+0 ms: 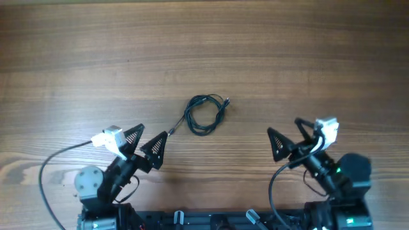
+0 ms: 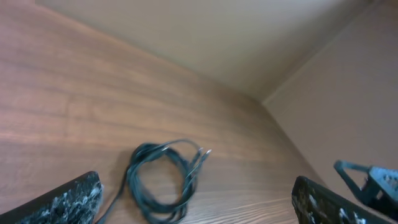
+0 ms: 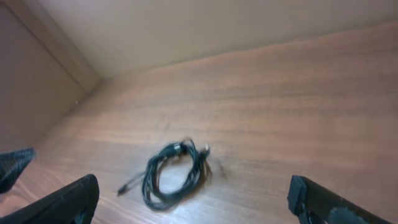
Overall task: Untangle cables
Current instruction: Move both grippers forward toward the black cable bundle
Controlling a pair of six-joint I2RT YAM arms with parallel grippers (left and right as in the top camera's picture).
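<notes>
Next, my left gripper should go to the coil's side [image 1: 190,114] [image 2: 130,175] where the tail branches off and close on the cables there.
The cables [image 1: 204,115] lie coiled in one small dark loop on the wooden table, with a plug end sticking out at the upper right and a tail running to the lower left. The coil also shows in the left wrist view [image 2: 163,180] and in the right wrist view [image 3: 173,174]. My left gripper [image 1: 148,142] is open and empty, just left of and below the coil's tail. My right gripper [image 1: 291,137] is open and empty, well to the right of the coil. Neither touches the cables.
The wooden table [image 1: 204,51] stretches far beyond the coil. The arms' thicker black cables [image 1: 45,172] loop near the front edge by the bases. A beige wall [image 3: 186,25] rises behind the table.
</notes>
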